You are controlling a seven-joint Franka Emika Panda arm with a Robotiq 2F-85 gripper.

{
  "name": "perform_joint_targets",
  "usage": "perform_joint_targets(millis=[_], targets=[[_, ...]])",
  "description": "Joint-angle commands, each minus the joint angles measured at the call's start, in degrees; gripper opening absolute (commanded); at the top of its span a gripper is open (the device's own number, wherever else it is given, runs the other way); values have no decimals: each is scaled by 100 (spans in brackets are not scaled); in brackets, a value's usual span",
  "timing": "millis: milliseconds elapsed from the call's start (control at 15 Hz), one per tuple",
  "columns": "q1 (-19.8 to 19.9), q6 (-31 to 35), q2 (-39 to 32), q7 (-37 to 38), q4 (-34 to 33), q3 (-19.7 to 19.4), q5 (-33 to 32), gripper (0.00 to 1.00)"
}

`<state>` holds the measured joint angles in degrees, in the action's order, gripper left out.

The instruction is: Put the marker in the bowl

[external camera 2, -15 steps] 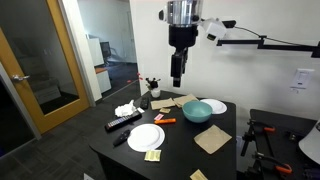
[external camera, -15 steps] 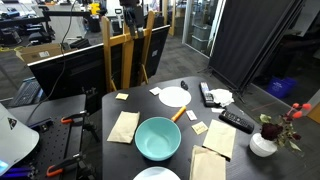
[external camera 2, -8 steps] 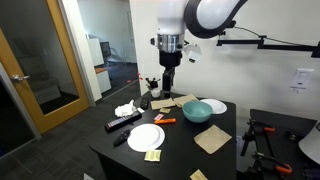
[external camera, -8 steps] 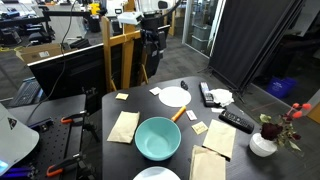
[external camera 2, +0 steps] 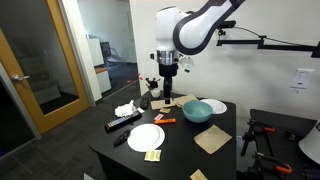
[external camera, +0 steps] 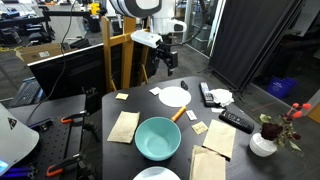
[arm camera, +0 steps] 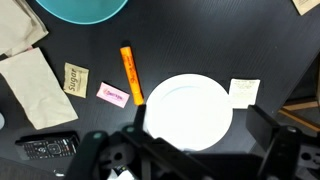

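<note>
I should next move my gripper to the orange marker's end (external camera: 181,112) (arm camera: 136,90) beside the white disc and close it there, so that its bowl-side end stays sticking out.
The orange marker (arm camera: 131,72) lies flat on the black table between the teal bowl (arm camera: 80,8) and a flat white disc. It also shows in both exterior views (external camera: 179,114) (external camera 2: 166,120). The bowl (external camera: 157,138) (external camera 2: 197,110) stands upright and looks empty. My gripper (external camera: 163,64) (external camera 2: 166,90) hangs well above the table, over the white disc and to one side of the marker. In the wrist view its fingers (arm camera: 190,160) are spread wide and hold nothing.
The white disc (arm camera: 188,108) (external camera: 174,97) lies right beside the marker. Sugar packets (arm camera: 73,78), napkins (arm camera: 35,85) and black remotes (external camera: 236,120) (arm camera: 47,147) are scattered about. A white plate (external camera: 157,174) and a flower vase (external camera: 264,143) sit near table edges.
The arm has swung over the table and come down towards the white disc. Nothing on the table has moved.
</note>
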<state>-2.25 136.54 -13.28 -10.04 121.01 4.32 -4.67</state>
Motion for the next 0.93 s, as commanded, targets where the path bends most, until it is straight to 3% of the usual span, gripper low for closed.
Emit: perform_joint_targets(millis=[0, 267, 867], targets=[[206, 250, -309, -392, -91, -64, 207, 100], [404, 371, -624, -463, -155, -142, 286, 100], [375, 295, -598, -317, -99, -157, 164, 100]])
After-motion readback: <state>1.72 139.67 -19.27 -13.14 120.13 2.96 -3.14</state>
